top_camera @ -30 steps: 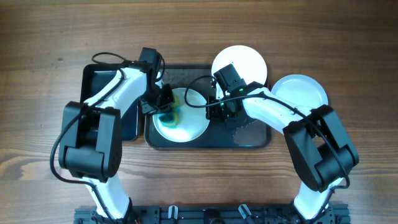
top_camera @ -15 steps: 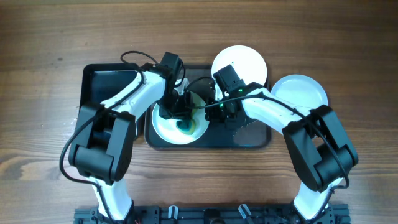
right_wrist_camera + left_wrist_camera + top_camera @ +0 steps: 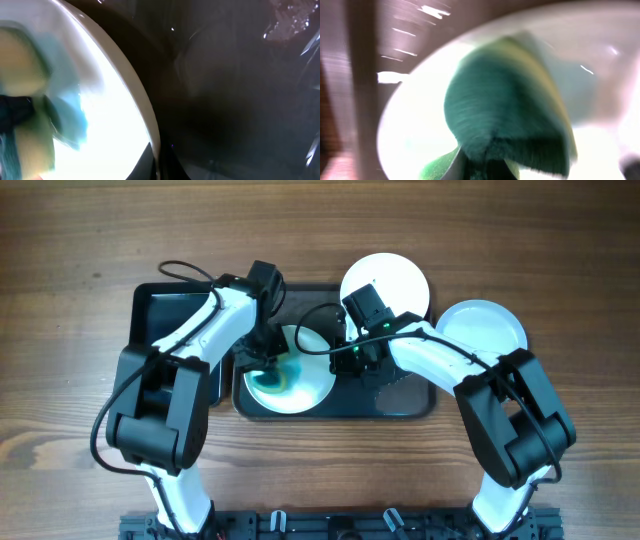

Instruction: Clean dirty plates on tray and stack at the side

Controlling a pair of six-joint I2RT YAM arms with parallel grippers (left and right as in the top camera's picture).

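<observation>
The smeared white plate will go down from my right gripper onto the clean plate (image 3: 481, 342) beside the large dark tray.
A white plate (image 3: 300, 380) with blue-green smears lies on the left half of the large dark tray (image 3: 400, 402). My left gripper (image 3: 262, 360) is shut on a green sponge (image 3: 270, 372) pressed onto the plate's left part; the sponge fills the left wrist view (image 3: 510, 110) over the plate (image 3: 415, 125). My right gripper (image 3: 340, 358) is shut on the plate's right rim, seen in the right wrist view (image 3: 150, 125). Two other white plates lie one partly on the tray's back right corner, with a blue smear, and one outside the tray at the right (image 3: 485, 325).
A smaller black tray (image 3: 165, 310) sits left of the large tray, under my left arm. Bare wooden table surrounds both trays. Water drops lie on the large tray's right half (image 3: 285, 25).
My left gripper has swept the sponge across the plate, first right toward the middle, now back to the left. The blue-green smear has spread. The right arm has held still.
</observation>
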